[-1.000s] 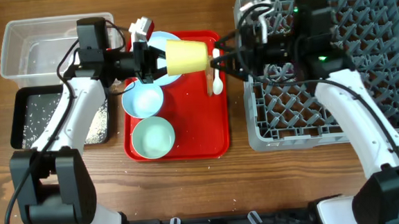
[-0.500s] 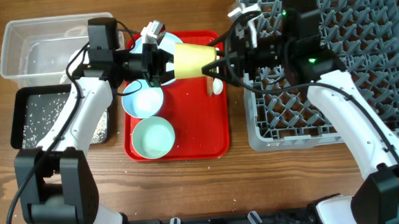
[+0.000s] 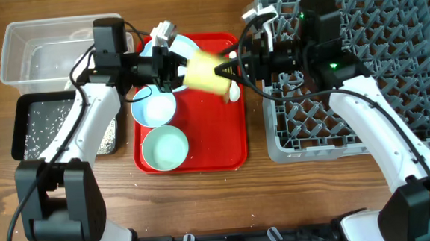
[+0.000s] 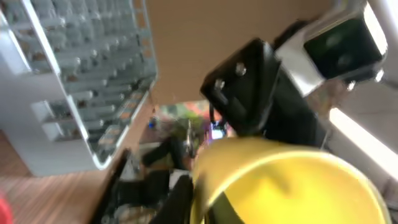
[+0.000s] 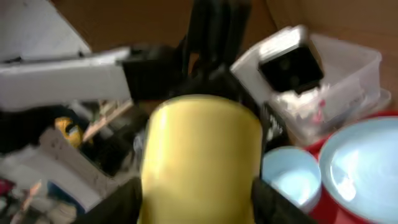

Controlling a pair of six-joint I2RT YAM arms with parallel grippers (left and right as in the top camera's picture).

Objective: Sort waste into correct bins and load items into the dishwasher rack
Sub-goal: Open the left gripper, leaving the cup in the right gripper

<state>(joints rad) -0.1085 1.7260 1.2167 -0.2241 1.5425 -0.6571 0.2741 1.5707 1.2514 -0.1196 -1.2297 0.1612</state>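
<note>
The robot's left gripper holds the yellow cup's rim away from the dishwasher rack, so its right gripper should take the cup's base (image 3: 220, 81) before loading it with its opening down.
The small yellow cup (image 3: 204, 69) hangs tilted on its side above the red tray, between both grippers. My left gripper (image 3: 174, 69) pinches its rim from the left; in the left wrist view one finger sits at the cup's (image 4: 292, 186) edge. My right gripper (image 3: 228, 67) closes on its other end; in the right wrist view its fingers flank the cup (image 5: 202, 155). The grey dishwasher rack (image 3: 392, 87) stands at the right. A pale plate (image 3: 184, 44), a pale blue bowl (image 3: 154, 109), a mint bowl (image 3: 164, 148) and a white spoon (image 3: 233, 93) lie on the tray.
The flat red tray (image 3: 209, 143) lies mid-table. The clear tub (image 3: 24, 50) stands far left, with the black tray (image 3: 28, 128) holding white crumbs in front of it. The rack's left wall is close to my right arm.
The cup has moved slightly right and now tilts, its right end lower. My right gripper's fingers have come in around the cup's end. The left arm has stayed extended.
</note>
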